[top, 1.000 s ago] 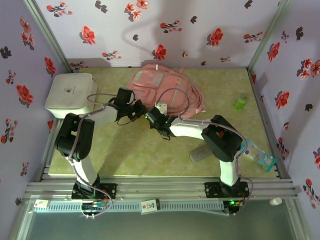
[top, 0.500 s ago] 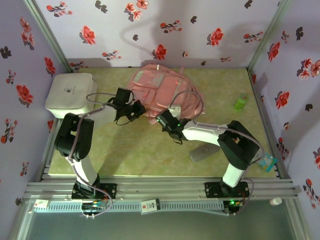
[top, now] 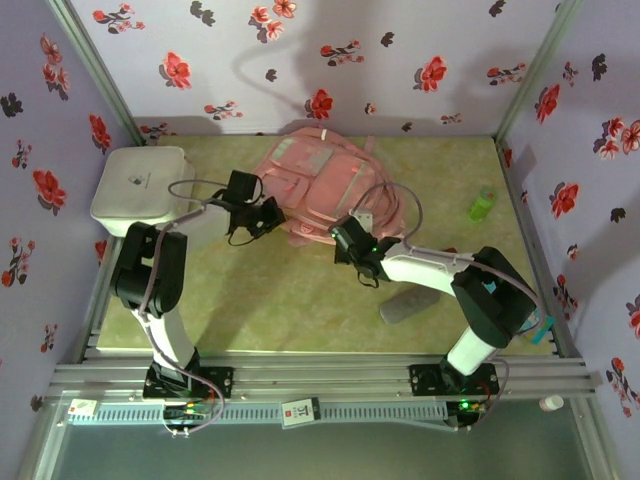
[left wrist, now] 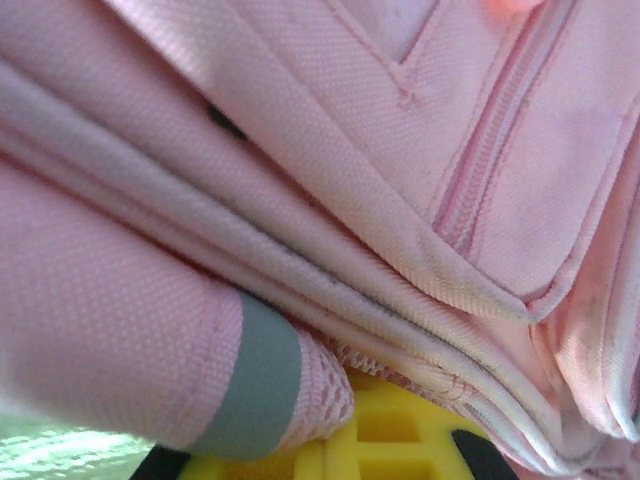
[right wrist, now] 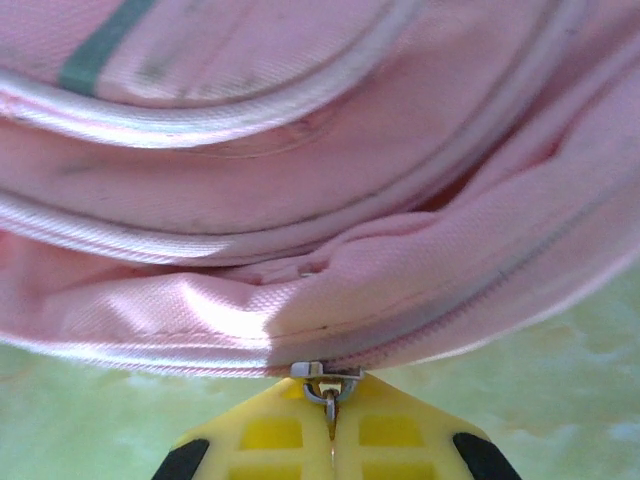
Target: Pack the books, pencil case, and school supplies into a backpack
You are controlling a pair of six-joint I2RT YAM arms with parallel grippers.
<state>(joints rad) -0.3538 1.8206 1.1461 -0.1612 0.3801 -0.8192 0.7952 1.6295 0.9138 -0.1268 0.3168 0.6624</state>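
The robot's left gripper is holding the mesh side pocket, away from the zippered edge, so it should grab the backpack's near corner fabric [top: 299,238] to keep the zipper steady.
The pink backpack [top: 322,172] lies at the back middle of the table. My left gripper [top: 270,214] is at its left near corner, shut on a fold of backpack [left wrist: 400,150] fabric with a grey-green band and mesh [left wrist: 320,385]. My right gripper [top: 345,230] is at the bag's near edge, and its yellow fingertips [right wrist: 285,430] are shut on the metal zipper pull [right wrist: 327,390] of the backpack [right wrist: 300,200]. The grey pencil case [top: 408,305] lies on the table below the right forearm. A corner of a blue plastic packet [top: 541,327] shows beside the right elbow.
A white rounded box [top: 140,185] stands at the left back. A small green object [top: 483,203] lies at the right back. Flowered walls close in the table on three sides. The green tabletop [top: 280,300] lies open in front of the backpack.
My right gripper has slid to the right along the backpack's near edge with the zipper pull. The left gripper kept its grip and drew slightly back-left; the bag shifted a little.
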